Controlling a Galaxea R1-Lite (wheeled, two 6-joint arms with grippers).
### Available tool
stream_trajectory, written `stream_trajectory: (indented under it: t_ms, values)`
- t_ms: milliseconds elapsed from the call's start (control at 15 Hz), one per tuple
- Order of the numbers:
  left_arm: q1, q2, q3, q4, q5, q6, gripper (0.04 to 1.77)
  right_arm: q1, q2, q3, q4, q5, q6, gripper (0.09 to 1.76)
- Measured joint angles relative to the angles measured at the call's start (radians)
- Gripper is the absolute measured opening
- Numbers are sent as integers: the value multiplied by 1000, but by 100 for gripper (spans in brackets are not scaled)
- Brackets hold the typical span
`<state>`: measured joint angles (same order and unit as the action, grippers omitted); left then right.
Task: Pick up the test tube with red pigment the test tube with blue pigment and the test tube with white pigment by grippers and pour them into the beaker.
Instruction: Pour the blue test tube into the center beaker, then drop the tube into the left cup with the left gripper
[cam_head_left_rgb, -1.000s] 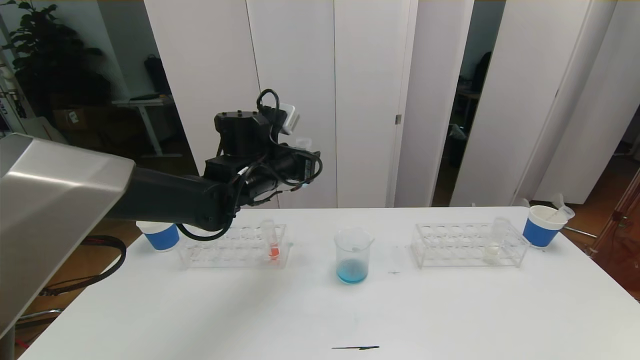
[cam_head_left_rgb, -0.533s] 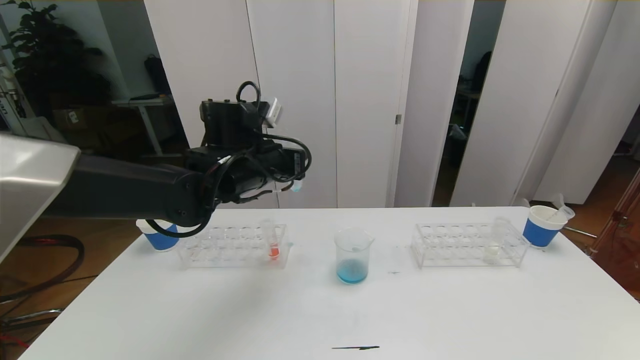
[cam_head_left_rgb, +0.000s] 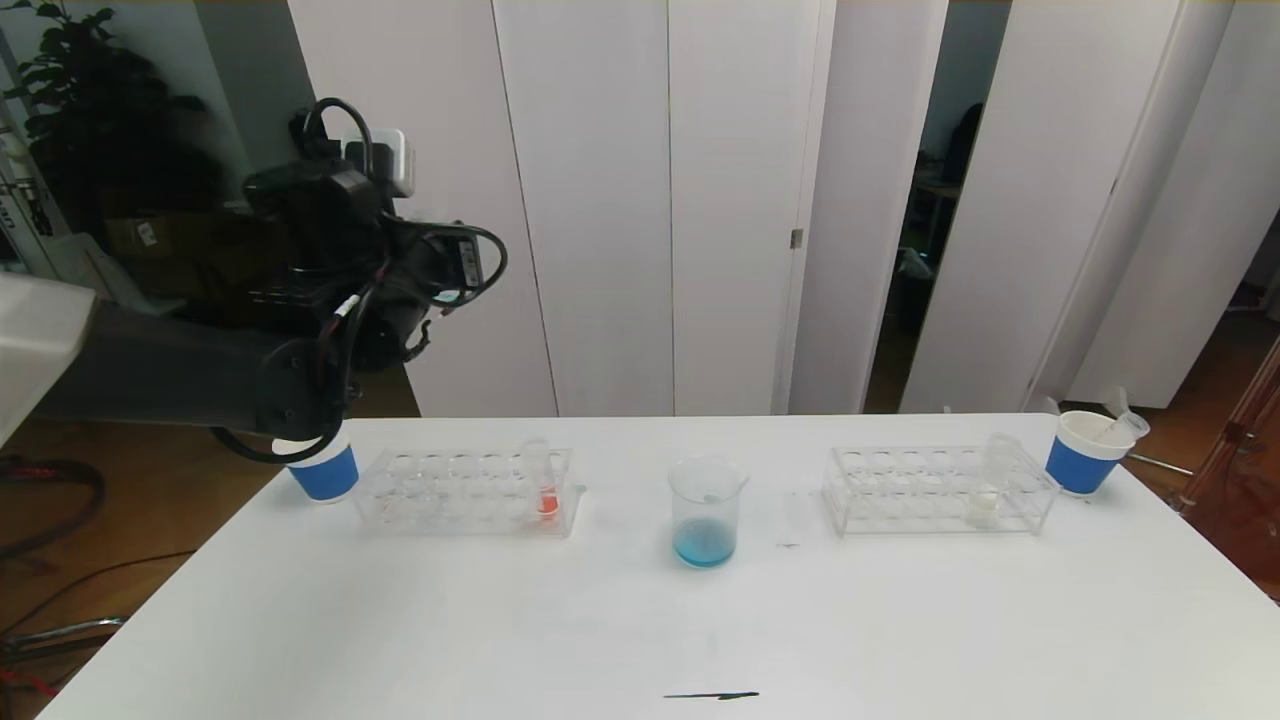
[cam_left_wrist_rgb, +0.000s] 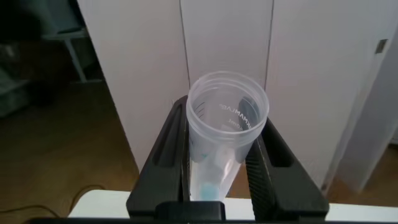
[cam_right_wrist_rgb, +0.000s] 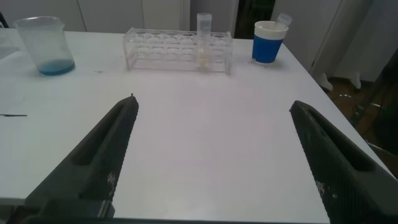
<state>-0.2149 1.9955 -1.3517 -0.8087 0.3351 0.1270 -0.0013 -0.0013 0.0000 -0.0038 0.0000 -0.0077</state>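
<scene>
My left gripper is going to let go of the test tube with blue pigment inside the paper cup (cam_head_left_rgb: 305, 439) next to the red tube's rack.
My left gripper (cam_head_left_rgb: 452, 285) is raised high at the far left, above the left rack, and is shut on the test tube with blue pigment (cam_left_wrist_rgb: 227, 124). The tube is clear, with only a little blue at its bottom. The beaker (cam_head_left_rgb: 706, 510) stands mid-table with blue liquid in it and also shows in the right wrist view (cam_right_wrist_rgb: 46, 43). The red tube (cam_head_left_rgb: 545, 482) stands in the left rack (cam_head_left_rgb: 465, 492). The white tube (cam_head_left_rgb: 987, 490) stands in the right rack (cam_head_left_rgb: 935, 490), as the right wrist view also shows (cam_right_wrist_rgb: 203, 43). My right gripper (cam_right_wrist_rgb: 211, 106) is open and empty over the table's near right.
Two blue-and-white paper cups stand at the table's far corners, one on the left (cam_head_left_rgb: 322, 470) and one on the right (cam_head_left_rgb: 1085, 455); the right one holds empty tubes. A thin dark mark (cam_head_left_rgb: 710, 695) lies near the front edge.
My left arm has swung left and upward, away from the beaker, with the tube still in its gripper. Nothing on the table has moved.
</scene>
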Motion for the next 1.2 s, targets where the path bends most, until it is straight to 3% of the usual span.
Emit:
stream_trajectory:
  t_ms: [267,467,867,1200]
  values:
    - [156,31,46,-213,43,30,59,0,0,0,0,0,1,175]
    - [251,85,98,-279,54,43,59,0,0,0,0,0,0,175]
    - [365,227,113,-271,43,26,59,0,0,0,0,0,0,175]
    - [392,301,158,-207,12,-45,59,0,0,0,0,0,0,175]
